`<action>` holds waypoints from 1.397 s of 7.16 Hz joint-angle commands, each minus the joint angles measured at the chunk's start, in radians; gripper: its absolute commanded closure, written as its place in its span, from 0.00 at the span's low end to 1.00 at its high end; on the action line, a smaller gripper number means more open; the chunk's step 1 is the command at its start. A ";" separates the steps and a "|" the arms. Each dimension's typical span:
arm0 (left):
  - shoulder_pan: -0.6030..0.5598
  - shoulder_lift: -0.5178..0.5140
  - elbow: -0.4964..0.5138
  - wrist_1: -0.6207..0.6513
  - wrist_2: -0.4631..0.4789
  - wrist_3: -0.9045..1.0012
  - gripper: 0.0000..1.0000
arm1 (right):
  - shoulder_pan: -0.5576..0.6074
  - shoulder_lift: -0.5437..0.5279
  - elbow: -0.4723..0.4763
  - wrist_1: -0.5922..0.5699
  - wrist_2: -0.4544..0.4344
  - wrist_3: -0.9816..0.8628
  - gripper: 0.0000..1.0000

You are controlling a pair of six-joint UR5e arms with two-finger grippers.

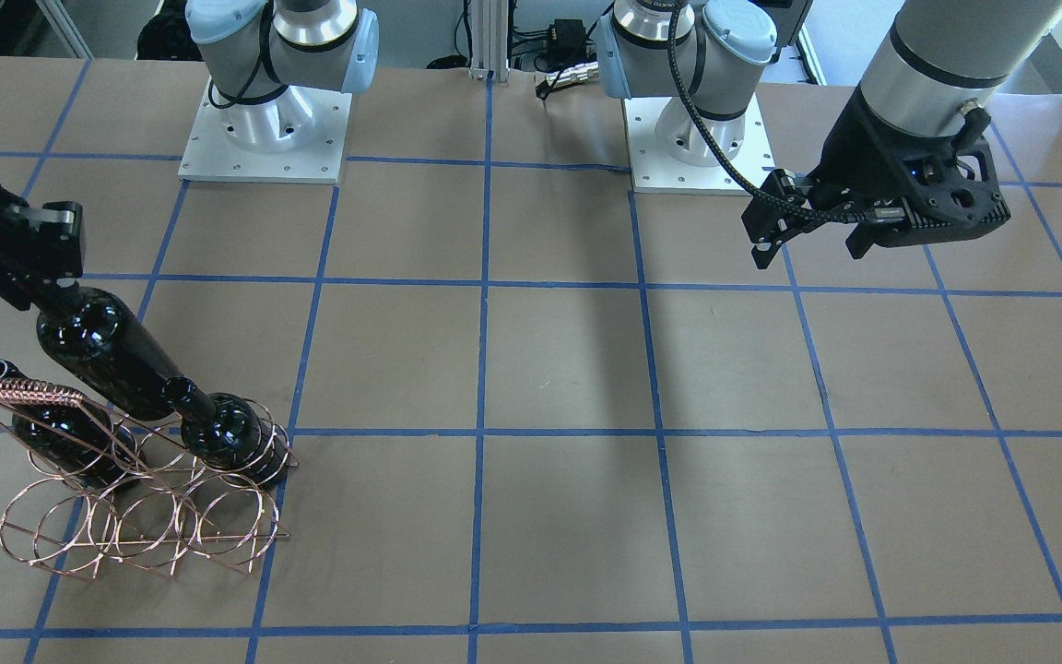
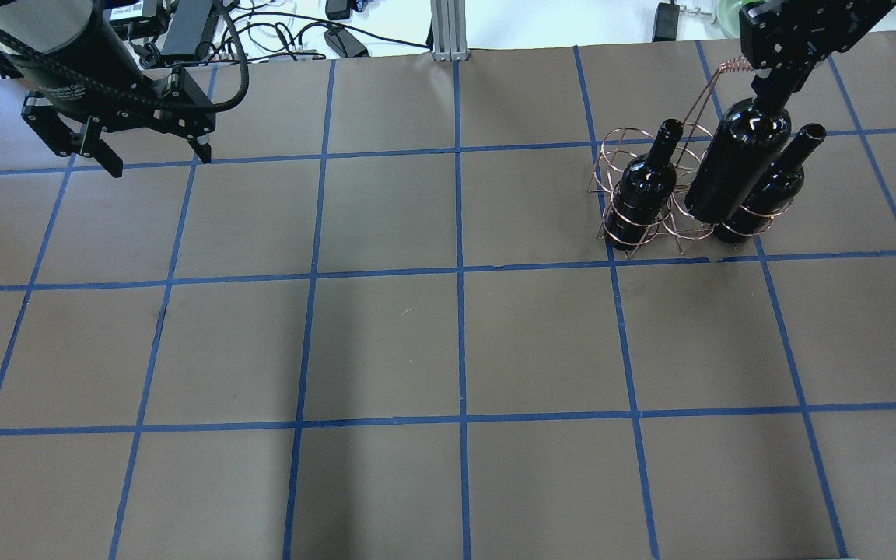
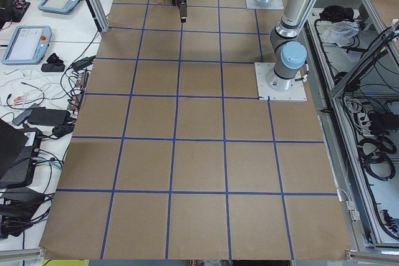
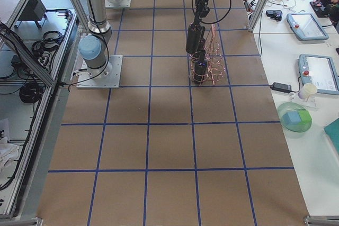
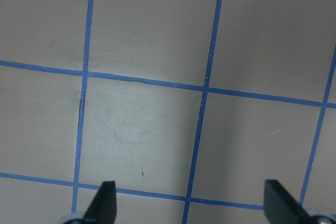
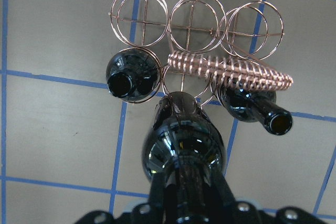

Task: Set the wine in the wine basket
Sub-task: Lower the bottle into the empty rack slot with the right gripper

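Note:
Next, my right gripper releases the wine bottle, still tilted over the copper wire basket, in the middle ring (image 1: 164, 449) (image 6: 185, 85) between the two bottles that are standing.
My right gripper (image 2: 778, 85) is shut on the neck of a near-black wine bottle (image 2: 736, 167). It holds the bottle tilted, base down, over the middle ring of the copper wire wine basket (image 2: 611, 148). The base is at about the level of the top rings. Two like bottles stand in the basket, one on each side of it (image 2: 642, 194) (image 2: 775, 187). In the right wrist view the held bottle (image 6: 184, 145) hangs between them, below the wire-wrapped handle (image 6: 231, 72). My left gripper (image 2: 159, 158) is open and empty, far away over bare table.
The basket's row of three rings (image 6: 191, 19) on the far side of the handle holds nothing. Brown paper with blue tape lines (image 1: 485, 433) covers the table. The arm bases (image 1: 264, 129) stand on the robot's side.

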 commanded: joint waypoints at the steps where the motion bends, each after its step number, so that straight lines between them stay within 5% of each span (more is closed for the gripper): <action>1: 0.000 0.000 -0.001 -0.008 0.001 0.000 0.00 | -0.010 0.044 -0.007 -0.068 -0.001 -0.004 0.86; 10: 0.000 0.003 -0.020 -0.009 0.025 0.000 0.00 | -0.010 0.064 0.049 -0.123 0.010 -0.005 0.86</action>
